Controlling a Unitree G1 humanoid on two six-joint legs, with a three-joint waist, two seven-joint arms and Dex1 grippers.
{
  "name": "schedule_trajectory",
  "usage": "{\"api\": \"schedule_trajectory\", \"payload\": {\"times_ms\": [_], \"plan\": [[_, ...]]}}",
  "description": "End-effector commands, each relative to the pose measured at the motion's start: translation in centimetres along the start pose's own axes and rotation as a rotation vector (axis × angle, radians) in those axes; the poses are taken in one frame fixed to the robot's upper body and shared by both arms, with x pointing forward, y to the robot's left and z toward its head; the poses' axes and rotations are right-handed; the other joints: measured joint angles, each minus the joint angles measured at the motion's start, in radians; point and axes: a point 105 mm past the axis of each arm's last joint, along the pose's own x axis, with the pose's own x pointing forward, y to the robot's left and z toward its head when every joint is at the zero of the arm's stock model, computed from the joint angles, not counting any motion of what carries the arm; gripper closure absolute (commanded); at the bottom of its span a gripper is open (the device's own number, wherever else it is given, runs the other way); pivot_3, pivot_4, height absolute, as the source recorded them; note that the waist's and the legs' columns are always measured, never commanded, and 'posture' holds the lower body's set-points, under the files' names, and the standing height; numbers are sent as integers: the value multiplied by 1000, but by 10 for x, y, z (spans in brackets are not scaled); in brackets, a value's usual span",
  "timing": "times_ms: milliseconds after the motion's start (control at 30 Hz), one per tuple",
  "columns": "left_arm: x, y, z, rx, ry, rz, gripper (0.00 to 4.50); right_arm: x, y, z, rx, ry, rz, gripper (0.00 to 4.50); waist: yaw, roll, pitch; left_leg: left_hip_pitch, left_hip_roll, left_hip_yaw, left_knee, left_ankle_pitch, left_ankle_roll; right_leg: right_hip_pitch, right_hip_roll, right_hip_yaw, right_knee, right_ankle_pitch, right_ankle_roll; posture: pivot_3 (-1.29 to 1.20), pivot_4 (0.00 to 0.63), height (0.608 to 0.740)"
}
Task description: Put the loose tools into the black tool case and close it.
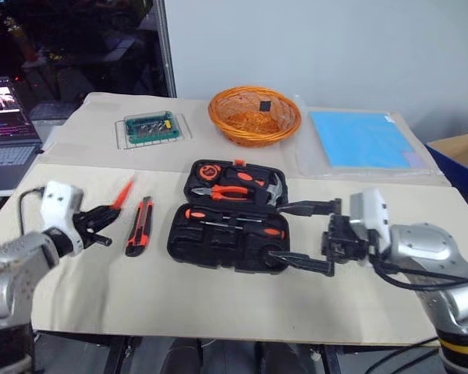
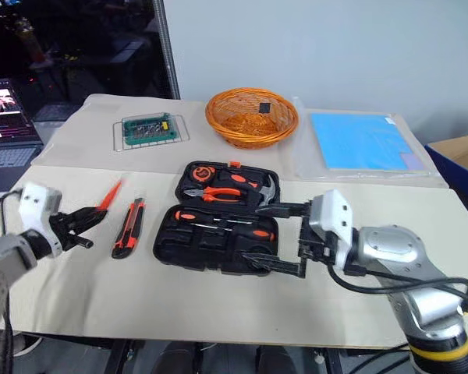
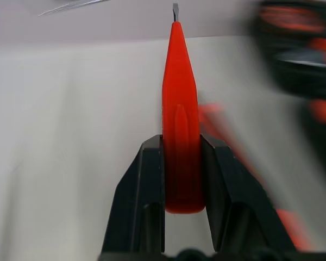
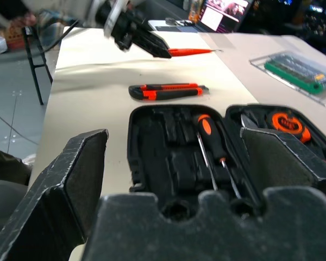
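Observation:
I need to release the slim all-orange screwdriver from my left gripper in the case's near half (image 1: 210,231), alongside the orange-and-black screwdrivers. The slim all-orange screwdriver is still beside the case.
The black tool case (image 1: 210,245) lies open at the table's centre. Two orange-and-black screwdrivers (image 1: 234,216) rest in its near half. My left gripper (image 1: 105,218) is shut on the handle of the slim all-orange screwdriver (image 3: 179,109), left of the case, and the tip points toward the far side. The orange-black utility knife (image 1: 139,226) lies flat on the cloth between that gripper and the case. My right gripper (image 1: 277,232) stands open at the case's right end, its fingers level and pointing left, with nothing between them.
Orange-handled pliers (image 1: 230,191) and a hammer (image 1: 269,187) sit in the case's far half. An orange wicker basket (image 1: 254,115), a clear box of bits (image 1: 150,128) and a blue sheet (image 1: 363,140) lie at the back. A laptop (image 1: 8,132) stands beyond the table's left edge.

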Motion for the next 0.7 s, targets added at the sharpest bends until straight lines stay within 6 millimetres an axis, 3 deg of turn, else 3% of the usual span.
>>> {"api": "schedule_trajectory", "payload": {"times_ms": [33, 167, 300, 533, 700], "plan": [[28, -40, 17, 332, 50, -388, 4014, -19, 8, 14, -42, 22, -51, 0, 7, 2, 0, -2, -2, 0, 0, 0, 0, -1, -2, 0, 0, 0, 1, 0, 150, 740], [65, -44, 22, 545, 99, -531, 4014, -33, 16, 12, -37, 87, -108, 0, 4, 2, 0, -4, -3, 0, 1, 5, 8, -2, -1, 0, 0, 1, 5, 0, 150, 740], [94, -44, 20, 650, 162, -599, 4014, -40, 27, 12, -29, 126, -152, 0, 0, 2, 0, -5, -1, -4, 3, 5, 8, -1, 4, 0, 1, 3, 10, 0, 150, 740], [109, -32, 10, 681, 255, -603, 4014, -45, 36, 16, -23, 145, -198, 0, -13, 1, 0, -5, -2, -7, 5, 5, 8, 0, 4, 0, 4, 2, 12, 0, 150, 740], [97, -28, 5, 656, 295, -604, 4014, -46, 38, 17, -18, 147, -208, 0, -15, 1, 0, -5, -2, -8, 10, 5, 8, 4, 4, 1, 4, -1, 19, 0, 150, 740]]}}
